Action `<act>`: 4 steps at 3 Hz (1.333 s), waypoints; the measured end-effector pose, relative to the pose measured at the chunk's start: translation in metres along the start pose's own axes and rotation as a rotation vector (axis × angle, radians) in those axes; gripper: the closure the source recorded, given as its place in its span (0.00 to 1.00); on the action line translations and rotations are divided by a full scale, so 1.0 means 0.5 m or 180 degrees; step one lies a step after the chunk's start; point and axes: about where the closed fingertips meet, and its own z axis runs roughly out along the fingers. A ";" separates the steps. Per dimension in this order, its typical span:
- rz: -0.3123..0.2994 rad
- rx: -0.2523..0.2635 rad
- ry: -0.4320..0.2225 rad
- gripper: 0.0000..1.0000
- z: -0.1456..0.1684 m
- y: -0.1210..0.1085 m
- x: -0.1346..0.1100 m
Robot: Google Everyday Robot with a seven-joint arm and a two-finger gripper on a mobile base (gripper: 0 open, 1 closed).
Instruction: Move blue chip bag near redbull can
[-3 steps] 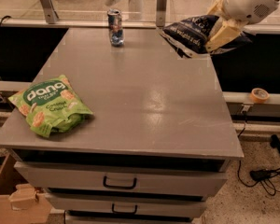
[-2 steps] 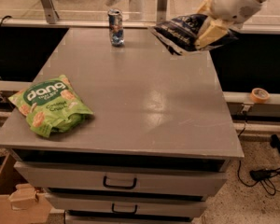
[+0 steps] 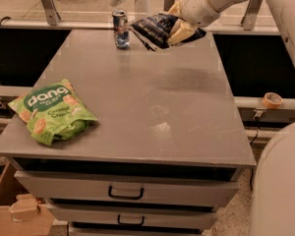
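My gripper is going to put the blue chip bag down flat on the grey table [image 3: 152, 43] close beside the redbull can and let go of it.
The blue chip bag [image 3: 156, 30] is dark navy foil with white lettering and hangs in the air above the far part of the grey table [image 3: 137, 107]. My gripper [image 3: 179, 26] is shut on the bag's right end and holds it off the surface, with the arm reaching in from the upper right. The redbull can [image 3: 120, 29], slim and blue and silver, stands upright at the table's far edge, just left of the bag's left tip.
A bright green "dang" bag [image 3: 50, 111] lies at the table's front left. The cabinet below has drawers with handles [image 3: 125, 193]. A tape roll [image 3: 272, 100] sits on a ledge at the right. A cardboard box [image 3: 14, 210] is on the floor at the lower left.
My gripper has carried the blue chip bag leftward from the table's far right corner toward the can. The can and green bag have not moved.
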 end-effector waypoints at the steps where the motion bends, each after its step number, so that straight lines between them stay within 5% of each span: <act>1: 0.0000 -0.0001 -0.0001 1.00 0.001 0.000 0.000; 2: -0.0029 0.0052 0.0033 1.00 0.002 0.000 0.017; 4: -0.0234 0.0315 0.0135 1.00 0.081 -0.079 0.101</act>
